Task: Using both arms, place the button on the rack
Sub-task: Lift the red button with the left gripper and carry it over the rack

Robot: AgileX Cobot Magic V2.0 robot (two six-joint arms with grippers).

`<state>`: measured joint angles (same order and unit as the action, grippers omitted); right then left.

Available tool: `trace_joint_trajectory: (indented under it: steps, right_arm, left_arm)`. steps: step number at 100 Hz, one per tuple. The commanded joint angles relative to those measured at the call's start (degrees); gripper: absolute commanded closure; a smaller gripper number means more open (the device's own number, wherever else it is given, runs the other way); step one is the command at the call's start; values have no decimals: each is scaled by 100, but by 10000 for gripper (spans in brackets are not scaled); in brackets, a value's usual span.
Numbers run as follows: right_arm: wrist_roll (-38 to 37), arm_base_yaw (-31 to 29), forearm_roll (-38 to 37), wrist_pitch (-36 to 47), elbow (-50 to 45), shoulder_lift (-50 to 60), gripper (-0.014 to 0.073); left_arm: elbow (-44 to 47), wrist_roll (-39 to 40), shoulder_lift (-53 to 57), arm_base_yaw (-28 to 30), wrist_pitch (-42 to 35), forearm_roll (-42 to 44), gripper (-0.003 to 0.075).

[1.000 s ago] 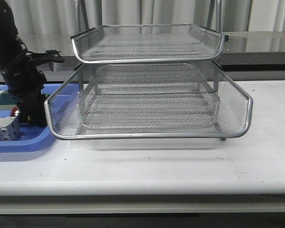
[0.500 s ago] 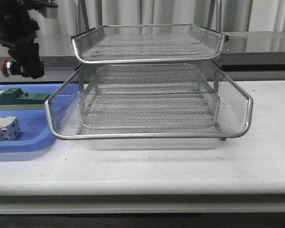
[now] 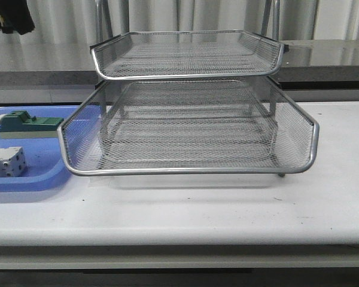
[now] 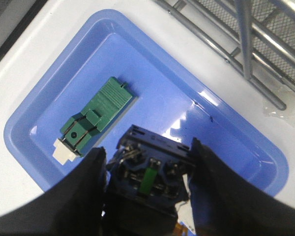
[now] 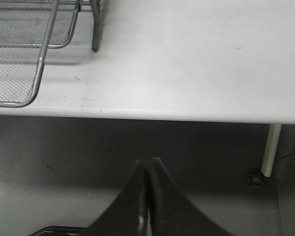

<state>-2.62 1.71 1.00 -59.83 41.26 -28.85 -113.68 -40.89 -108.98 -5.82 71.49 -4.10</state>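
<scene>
The button, now high above the blue tray, will be let go by my left gripper as I place it on the middle of the rack's lower mesh shelf [image 3: 179, 126].
In the left wrist view my left gripper [image 4: 147, 151] is shut on the button [image 4: 152, 169]. Only the button's dark blue rear block with a green tab shows between the black fingers [image 4: 86, 182], and its red head is hidden. It hangs high above the blue tray [image 4: 49, 98]. In the front view only a dark bit of the left arm [image 3: 9, 18] shows in the top left corner. The rack [image 3: 185, 170], silver wire mesh, stands mid-table and also shows in both wrist views [image 4: 246, 44] [image 5: 19, 59]. My right gripper [image 5: 150, 161] is shut and empty, above and in front of the table's front edge.
The blue tray [image 3: 24, 179] at the left holds a green block [image 3: 27, 124] [image 4: 98, 115] and a white block [image 3: 6, 161]. White tabletop [image 5: 187, 59] lies right of the rack, with a table leg [image 5: 270, 147] beneath.
The left gripper has risen from the blue tray with the button, going up and left until it is nearly out of the front view. The blocks stay in the tray.
</scene>
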Motion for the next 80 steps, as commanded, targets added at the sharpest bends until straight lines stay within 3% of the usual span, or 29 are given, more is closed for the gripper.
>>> trace_joint_trajectory:
  steps: [1, 21, 40, 80]
  right_arm:
    - [29, 1, -61, 332, 187, -23, 664]
    - [29, 1, -61, 332, 187, -23, 664]
    - [29, 1, -61, 332, 187, -23, 664]
    - [29, 1, -61, 332, 187, -23, 664]
  left_arm:
    - [234, 187, 721, -100, 180, -80, 740]
    - [1186, 233, 1601, -446, 180, -278, 740]
    - [1676, 231, 2045, -974, 180, -991, 740]
    - [1761, 231, 1535, -2510, -51, -1413, 740]
